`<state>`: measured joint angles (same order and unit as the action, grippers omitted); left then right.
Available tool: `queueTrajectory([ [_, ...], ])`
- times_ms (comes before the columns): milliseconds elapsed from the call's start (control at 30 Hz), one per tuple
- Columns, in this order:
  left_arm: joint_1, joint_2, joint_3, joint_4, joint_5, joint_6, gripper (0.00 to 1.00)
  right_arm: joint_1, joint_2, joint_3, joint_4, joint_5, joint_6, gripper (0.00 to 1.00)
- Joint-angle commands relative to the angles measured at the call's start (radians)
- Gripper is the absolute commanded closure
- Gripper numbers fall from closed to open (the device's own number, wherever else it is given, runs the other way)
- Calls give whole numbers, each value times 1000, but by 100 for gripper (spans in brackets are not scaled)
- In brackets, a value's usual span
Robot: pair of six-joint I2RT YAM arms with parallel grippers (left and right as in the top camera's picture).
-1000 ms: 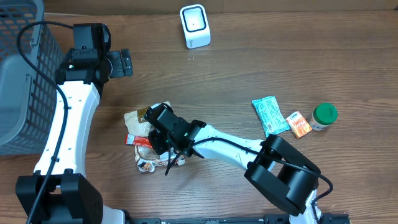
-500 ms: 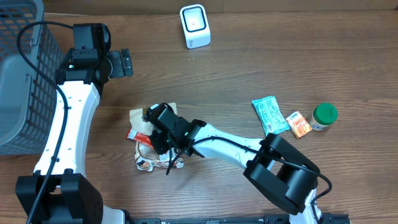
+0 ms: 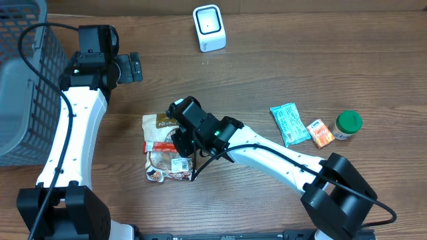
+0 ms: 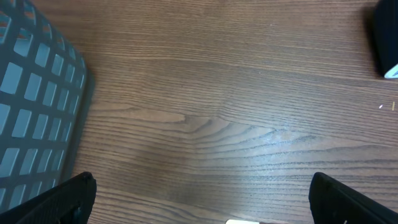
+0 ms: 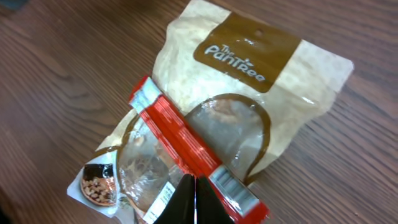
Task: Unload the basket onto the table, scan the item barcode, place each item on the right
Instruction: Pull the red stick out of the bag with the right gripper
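I will lay the red bar down beside the pouch and take it by its far end [image 5: 144, 94], as my right gripper will first pinch it next to its barcode.
A tan and clear snack pouch [image 3: 159, 124] [image 5: 249, 68] lies on the table with a red bar wrapper [image 3: 160, 147] [image 5: 180, 137] across it; a barcode shows at the bar's near end [image 5: 233, 186]. My right gripper [image 3: 179, 147] [image 5: 194, 182] is shut, its tips pinched together on nothing, above the bar. The white barcode scanner [image 3: 209, 28] stands at the back. My left gripper [image 3: 133, 67] [image 4: 202, 202] hangs open over bare wood, next to the basket.
A grey mesh basket [image 3: 20, 80] [image 4: 31, 93] fills the left edge. At the right lie a green packet [image 3: 289, 123], a small orange box [image 3: 321, 133] and a green-lidded jar [image 3: 347, 124]. A small peanut picture is printed on the pouch's lower end.
My right gripper closed on the pile but caught nothing, and shifted right and back. The pouch and the red bar slid right and turned more upright. The left arm stayed still.
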<state>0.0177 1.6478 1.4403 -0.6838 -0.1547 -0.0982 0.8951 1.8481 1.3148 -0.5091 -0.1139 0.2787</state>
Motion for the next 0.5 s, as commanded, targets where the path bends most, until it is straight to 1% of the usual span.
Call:
queueTrajectory([
  [0, 2, 0, 2, 2, -12, -7, 0, -23, -6, 11, 1, 23, 9, 96],
  [67, 2, 0, 2, 2, -12, -7, 0, -36, -6, 11, -11, 23, 8, 94],
  [100, 2, 0, 2, 2, -12, -7, 0, -40, -6, 11, -19, 23, 8, 90],
  [133, 2, 0, 2, 2, -12, -6, 0, -43, -6, 8, -21, 23, 9, 81],
  [167, 2, 0, 2, 2, -12, -7, 0, -47, -6, 0, -20, 23, 14, 62],
  [200, 2, 0, 2, 2, -12, -7, 0, -50, -6, -5, -22, 30, 50, 48],
  [233, 2, 0, 2, 2, -12, -6, 0, -54, -6, -14, -25, 34, 104, 44],
  [300, 2, 0, 2, 2, -12, -6, 0, -59, -6, -30, -28, 32, 170, 45],
  [333, 2, 0, 2, 2, -12, -7, 0, -61, -6, -40, -28, 26, 197, 47],
  [400, 2, 0, 2, 2, -12, -7, 0, -72, -6, -59, -27, -16, 220, 55],
  [467, 2, 0, 2, 2, -12, -6, 0, -80, -6, -73, -24, -89, 222, 58],
])
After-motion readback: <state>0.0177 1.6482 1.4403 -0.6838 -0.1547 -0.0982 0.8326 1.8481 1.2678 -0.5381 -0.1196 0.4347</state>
